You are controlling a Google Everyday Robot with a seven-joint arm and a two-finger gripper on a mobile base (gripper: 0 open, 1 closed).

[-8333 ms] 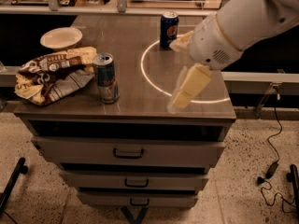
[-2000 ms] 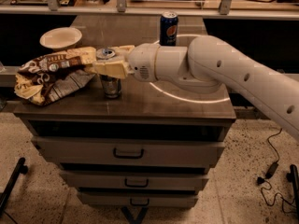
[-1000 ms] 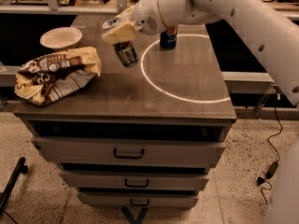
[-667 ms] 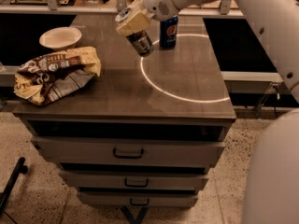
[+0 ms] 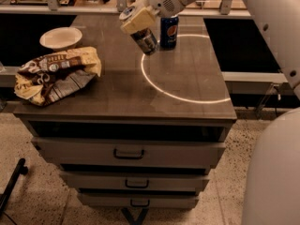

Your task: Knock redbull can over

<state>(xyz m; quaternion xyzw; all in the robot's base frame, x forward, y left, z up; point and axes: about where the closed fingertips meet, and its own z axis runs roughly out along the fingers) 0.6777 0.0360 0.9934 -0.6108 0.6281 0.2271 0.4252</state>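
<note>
I need to lay the redbull can sideways with my gripper, just inside the front curve of the white light ring [image 5: 194, 85].
The redbull can [image 5: 146, 41] is slim, blue and silver, and hangs tilted in the air above the back middle of the brown tabletop [image 5: 117, 95]. Its top end is hidden between the cream fingers. My gripper [image 5: 137, 22] is shut on the can's upper part, with the white arm reaching in from the top right. The can's lower end points down and to the right, close to the left side of a dark-blue Pepsi can [image 5: 168, 32].
A crumpled brown and yellow chip bag [image 5: 56, 74] lies at the table's left. A white bowl [image 5: 60, 37] sits behind it. A ring of white light [image 5: 161, 92] marks the tabletop. Drawers [image 5: 126, 153] are below the front edge.
My gripper closed on the redbull can at the left front, lifted it off the table and carried it tilted to the back, next to the Pepsi can.
</note>
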